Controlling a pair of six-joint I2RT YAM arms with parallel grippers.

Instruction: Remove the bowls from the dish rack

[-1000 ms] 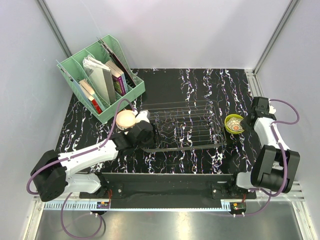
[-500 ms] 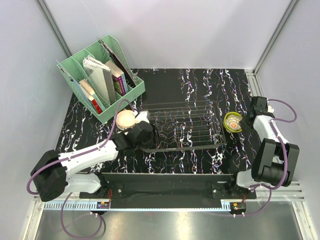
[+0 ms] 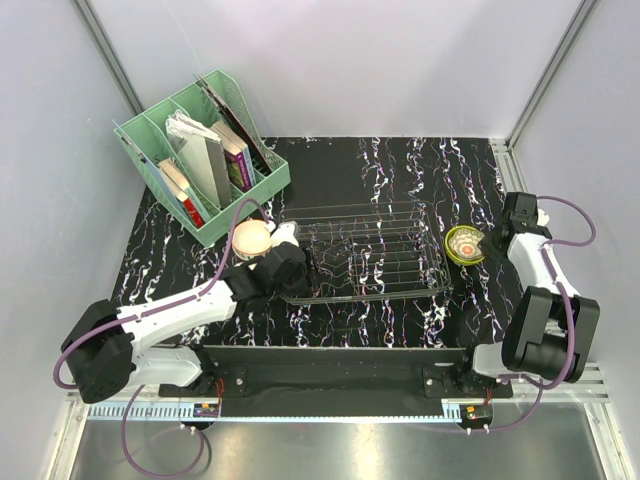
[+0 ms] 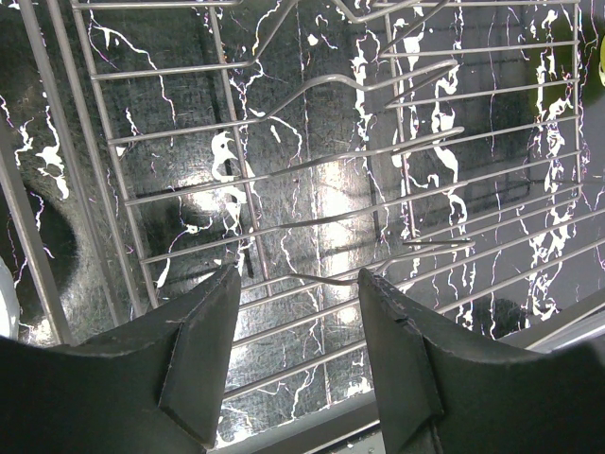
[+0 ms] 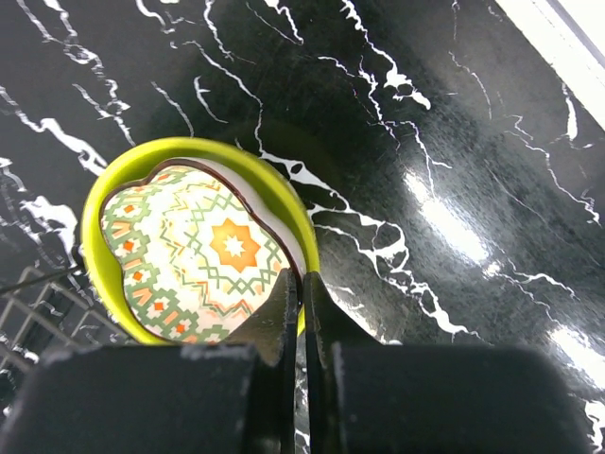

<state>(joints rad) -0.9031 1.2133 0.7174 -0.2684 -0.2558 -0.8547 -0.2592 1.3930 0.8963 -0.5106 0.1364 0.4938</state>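
Note:
The patterned bowl sits tilted in the yellow-green bowl; next my right gripper opens, grips the patterned bowl's rim (image 5: 290,253), and lifts to reset it.
The wire dish rack (image 3: 365,252) lies mid-table. To its right, on the black marbled tabletop, stands a yellow-green bowl (image 3: 465,245) with a patterned bowl (image 5: 198,251) nested inside. My right gripper (image 5: 302,279) is shut on the patterned bowl's rim, one finger inside and one outside. A tan bowl (image 3: 251,238) sits just left of the rack, beside my left wrist. My left gripper (image 4: 298,279) hangs open over the rack's (image 4: 312,161) left end, with only wires and prongs under its fingers.
A mint-green file organiser (image 3: 200,165) with books stands at the back left. The table's pale right edge (image 5: 567,28) runs to the right of the yellow-green bowl. Grey walls close in the back and both sides.
My right gripper's jaws have closed onto the patterned bowl's rim, and the bowl has shifted slightly back and left. The left arm has not moved.

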